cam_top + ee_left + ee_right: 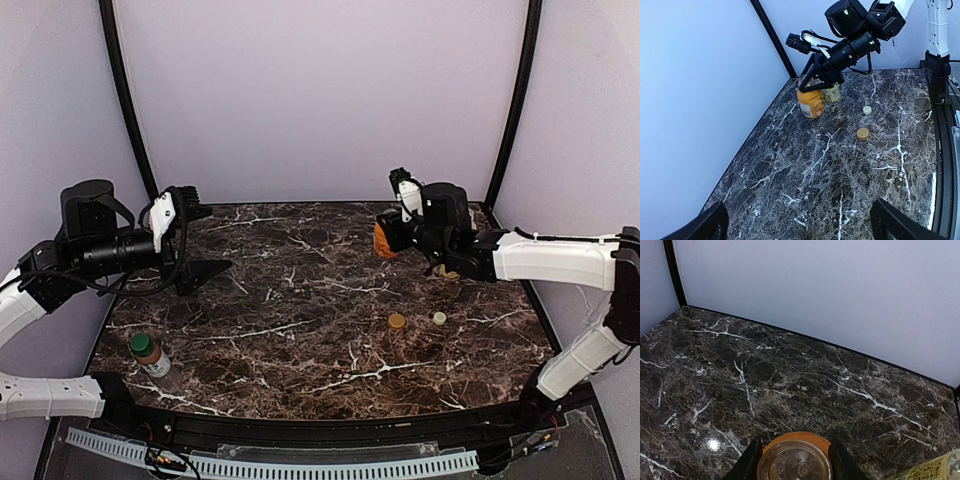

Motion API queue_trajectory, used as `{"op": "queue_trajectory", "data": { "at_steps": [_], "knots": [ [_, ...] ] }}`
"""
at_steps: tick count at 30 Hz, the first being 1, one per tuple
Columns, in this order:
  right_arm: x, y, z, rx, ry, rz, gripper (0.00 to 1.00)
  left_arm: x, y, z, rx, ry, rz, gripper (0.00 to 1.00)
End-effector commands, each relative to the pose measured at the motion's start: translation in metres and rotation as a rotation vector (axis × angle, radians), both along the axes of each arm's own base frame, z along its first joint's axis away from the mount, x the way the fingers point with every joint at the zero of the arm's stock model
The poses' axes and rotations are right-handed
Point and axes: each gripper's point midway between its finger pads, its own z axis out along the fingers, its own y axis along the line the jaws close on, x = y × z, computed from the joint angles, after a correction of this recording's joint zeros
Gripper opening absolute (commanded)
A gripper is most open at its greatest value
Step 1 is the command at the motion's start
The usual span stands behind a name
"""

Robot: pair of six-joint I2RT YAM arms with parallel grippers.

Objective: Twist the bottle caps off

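Note:
The robot's right gripper needs to set the short orange bottle down behind the gold cap, next to the yellow-labelled bottle [400, 282].
The short orange bottle [795, 441] is held uncapped above the back right of the table [300, 300], also in the top view [382, 243] and the left wrist view [811, 102]. My right gripper [794, 462] is shut on it, one finger on each side of its top. The yellow-labelled bottle [832, 93] stands just beside it, partly hidden under the right arm [446, 270]. The small clear bottle [150, 356] with a green cap stands at the front left. My left gripper [802, 225] is open and empty, held above the left side of the table [200, 272].
A gold cap [397, 321] and a smaller pale cap [439, 318] lie loose on the table, right of the middle; both also show in the left wrist view, the gold cap [863, 133] and the pale cap [867, 109]. Lilac walls and black posts close in the back and sides.

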Motion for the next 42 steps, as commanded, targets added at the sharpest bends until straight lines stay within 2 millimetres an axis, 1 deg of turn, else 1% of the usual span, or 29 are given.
{"op": "queue_trajectory", "data": {
  "at_steps": [1,4,8,10,15,21,22,23,25,27,28,29,33,34,35,36,37,38,39,40,41,42],
  "knots": [
    [0.012,-0.022,-0.013,0.015,0.001,-0.051,0.0,0.003,0.012,-0.006,-0.012,0.013,0.042,1.0],
    [0.022,-0.031,-0.036,-0.023,0.013,-0.071,0.0,0.005,0.016,-0.01,-0.02,0.032,0.057,1.0],
    [0.036,-0.045,-0.075,-0.069,0.071,-0.114,0.0,0.005,0.019,-0.01,-0.022,0.037,0.062,1.0],
    [0.04,-0.048,-0.087,-0.067,0.083,-0.122,0.0,0.006,0.019,-0.009,-0.02,0.037,0.064,1.0],
    [0.043,-0.051,-0.106,-0.029,0.114,-0.129,0.0,0.007,0.017,-0.011,-0.013,0.045,0.057,1.0],
    [0.038,-0.053,-0.127,-0.025,0.173,-0.133,0.0,0.009,0.015,-0.011,-0.01,0.047,0.053,1.0],
    [0.037,-0.053,-0.129,-0.024,0.183,-0.139,0.02,0.009,0.015,-0.012,-0.009,0.047,0.052,1.0],
    [0.037,-0.054,-0.13,-0.024,0.191,-0.145,0.09,0.009,0.014,-0.012,-0.008,0.048,0.053,1.0],
    [0.036,-0.055,-0.128,-0.021,0.2,-0.151,0.32,0.009,0.014,-0.013,-0.007,0.052,0.053,1.0],
    [0.036,-0.054,-0.122,-0.014,0.197,-0.146,0.5,0.009,0.014,-0.015,-0.001,0.058,0.052,1.0],
    [0.036,-0.054,-0.117,-0.009,0.191,-0.144,0.56,0.009,0.014,-0.017,0.001,0.06,0.051,1.0],
    [0.036,-0.054,-0.113,-0.007,0.185,-0.142,0.6,0.009,0.015,-0.02,0.01,0.065,0.051,1.0],
    [0.038,-0.048,-0.091,-0.025,0.16,-0.102,0.71,0.006,0.017,-0.032,0.062,0.07,0.04,1.0],
    [0.038,-0.045,-0.085,-0.035,0.157,-0.087,0.74,0.002,0.019,-0.039,0.101,0.068,0.023,1.0],
    [0.04,-0.043,-0.077,-0.042,0.151,-0.081,0.78,-0.001,0.019,-0.042,0.125,0.064,0.003,1.0],
    [0.041,-0.042,-0.07,-0.053,0.145,-0.075,0.88,-0.011,0.021,-0.056,0.206,0.06,-0.052,1.0],
    [0.042,-0.041,-0.062,-0.062,0.138,-0.069,0.9,-0.016,0.023,-0.06,0.249,0.051,-0.083,1.0],
    [0.042,-0.04,-0.052,-0.07,0.127,-0.061,0.92,-0.026,0.03,-0.07,0.338,0.042,-0.13,1.0],
    [0.042,-0.038,-0.043,-0.076,0.116,-0.049,0.94,-0.03,0.035,-0.076,0.388,0.046,-0.151,1.0],
    [0.041,-0.036,-0.033,-0.079,0.103,-0.033,0.96,-0.038,0.046,-0.081,0.48,0.038,-0.177,1.0],
    [0.039,-0.034,-0.024,-0.083,0.091,-0.015,0.97,-0.04,0.05,-0.084,0.528,0.043,-0.19,1.0],
    [0.035,-0.029,-0.015,-0.08,0.08,0.017,0.98,-0.047,0.063,-0.083,0.614,0.04,-0.213,1.0]
  ]
}}
